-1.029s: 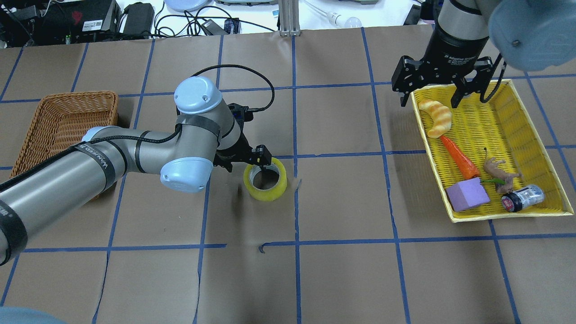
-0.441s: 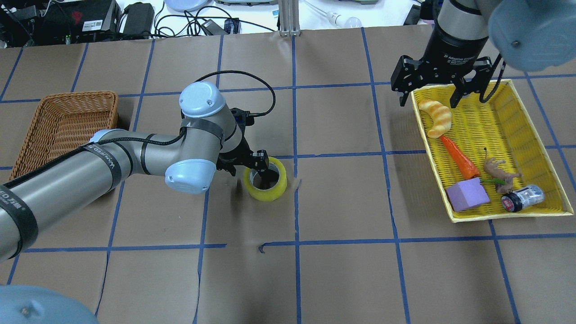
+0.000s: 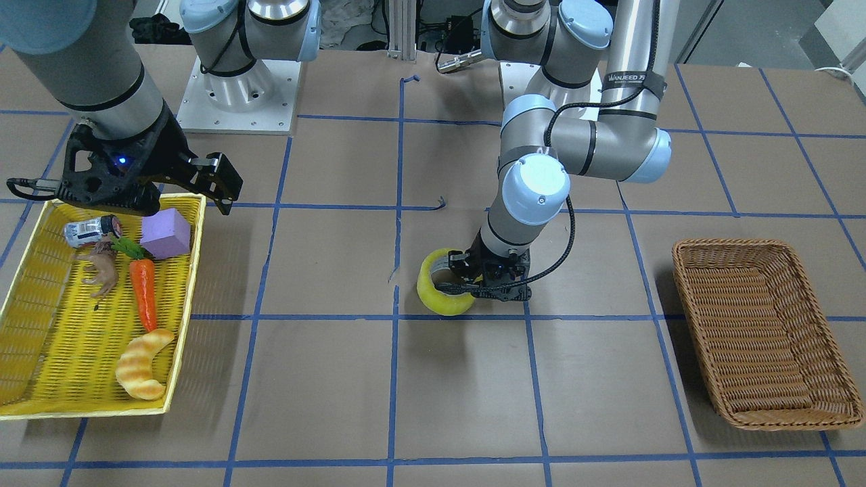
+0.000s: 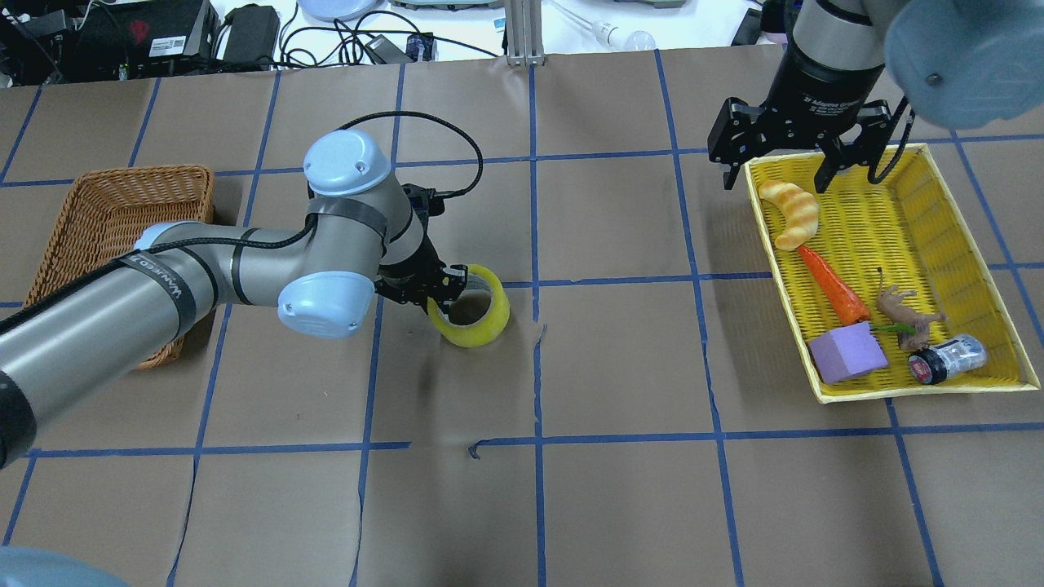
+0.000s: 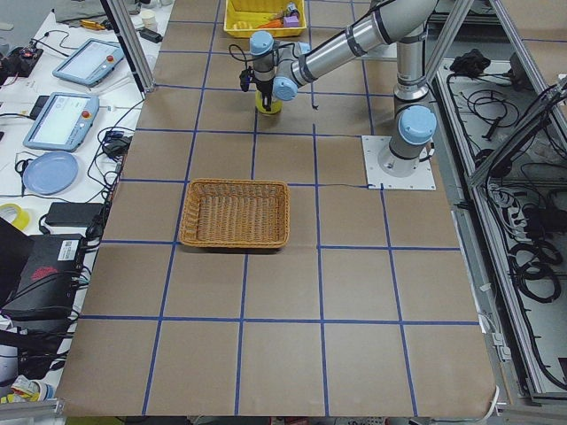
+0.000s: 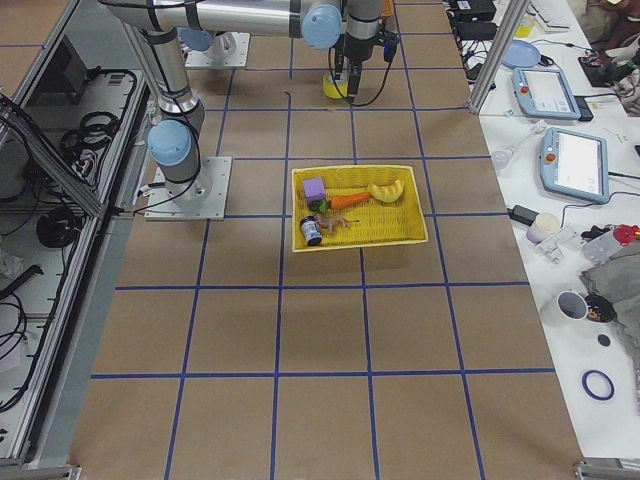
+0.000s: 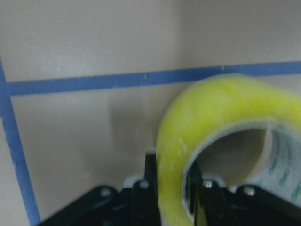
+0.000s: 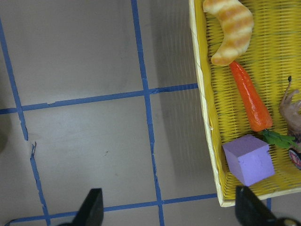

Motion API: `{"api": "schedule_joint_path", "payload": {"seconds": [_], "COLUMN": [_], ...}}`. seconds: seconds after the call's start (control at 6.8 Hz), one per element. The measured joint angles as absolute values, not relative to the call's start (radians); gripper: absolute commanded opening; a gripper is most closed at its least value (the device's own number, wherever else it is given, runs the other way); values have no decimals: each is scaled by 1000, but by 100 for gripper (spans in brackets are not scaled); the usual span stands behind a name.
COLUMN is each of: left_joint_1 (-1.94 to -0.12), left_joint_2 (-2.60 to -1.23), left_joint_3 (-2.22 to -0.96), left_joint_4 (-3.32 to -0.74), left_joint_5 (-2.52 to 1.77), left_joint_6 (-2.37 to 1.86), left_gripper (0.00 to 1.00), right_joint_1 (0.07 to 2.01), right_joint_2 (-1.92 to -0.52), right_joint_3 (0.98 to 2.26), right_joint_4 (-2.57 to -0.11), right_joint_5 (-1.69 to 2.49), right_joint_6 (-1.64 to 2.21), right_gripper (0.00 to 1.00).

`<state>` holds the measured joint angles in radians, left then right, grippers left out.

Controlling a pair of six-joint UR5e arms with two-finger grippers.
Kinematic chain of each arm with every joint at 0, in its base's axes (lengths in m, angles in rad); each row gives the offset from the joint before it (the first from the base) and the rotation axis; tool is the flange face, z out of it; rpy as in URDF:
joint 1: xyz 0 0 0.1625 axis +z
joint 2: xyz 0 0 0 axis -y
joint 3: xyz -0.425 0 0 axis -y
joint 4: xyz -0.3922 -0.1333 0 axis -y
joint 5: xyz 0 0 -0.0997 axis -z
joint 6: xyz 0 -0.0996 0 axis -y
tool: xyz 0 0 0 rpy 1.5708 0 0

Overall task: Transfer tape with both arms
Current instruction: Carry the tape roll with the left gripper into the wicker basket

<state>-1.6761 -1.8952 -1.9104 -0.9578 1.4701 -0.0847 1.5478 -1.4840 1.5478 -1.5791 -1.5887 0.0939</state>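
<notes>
Next, my left gripper releases the roll of yellow tape so that it rests near the middle of the brown wicker basket's bottom (image 3: 753, 327).
The yellow tape roll (image 4: 481, 324) is near the table's middle, tilted up on its edge; it also shows in the front view (image 3: 440, 303). My left gripper (image 4: 447, 293) is shut on the roll's wall, one finger inside the core and one outside. The left wrist view shows the yellow wall (image 7: 207, 127) pinched between the black fingers (image 7: 141, 188). I cannot tell whether the roll's low edge still touches the paper. My right gripper (image 4: 779, 167) is open and empty, hovering over the far end of the yellow tray (image 4: 962, 236), with its fingertips (image 8: 91, 207) spread wide.
A brown wicker basket (image 4: 122, 220) stands at the left behind my left arm, also in the front view (image 3: 764, 331). The yellow tray holds a croissant (image 4: 789, 214), a carrot (image 4: 832, 285), a purple block (image 4: 848, 352), a toy animal (image 4: 901, 311) and a small can (image 4: 950, 359).
My left gripper has closed on the tape's wall and tipped the roll up from lying flat, moving it slightly left and back. The right arm has barely moved.
</notes>
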Motion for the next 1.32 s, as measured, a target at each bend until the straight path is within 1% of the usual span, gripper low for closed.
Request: {"api": "schedule_joint_path", "payload": {"seconds": [0.29, 0.59, 0.88, 1.03, 1.32], "left_joint_1": [-1532, -1342, -1121, -1045, -951], "left_joint_2": [-1845, -1810, -1814, -1829, -1883], "left_joint_3": [-1805, -1762, -1756, -1758, -1763], "left_joint_4": [-1131, -1179, -1143, -1085, -946], "left_joint_5": [1517, 1584, 1597, 1598, 1599], "left_joint_6": [98, 342, 595, 700, 810], "left_gripper": [0, 0, 0, 0, 0], "right_joint_1": [1548, 1545, 1546, 1547, 1545], "right_joint_2": [-1484, -1485, -1486, -1486, -1491], "right_joint_3": [1548, 1548, 1548, 1548, 1547], "right_joint_4": [-1582, -1579, -1583, -1581, -1570], "right_joint_5": [-1589, -1602, -1605, -1601, -1603], "right_joint_6": [94, 94, 91, 90, 89], "right_gripper": [100, 100, 100, 100, 100]}}
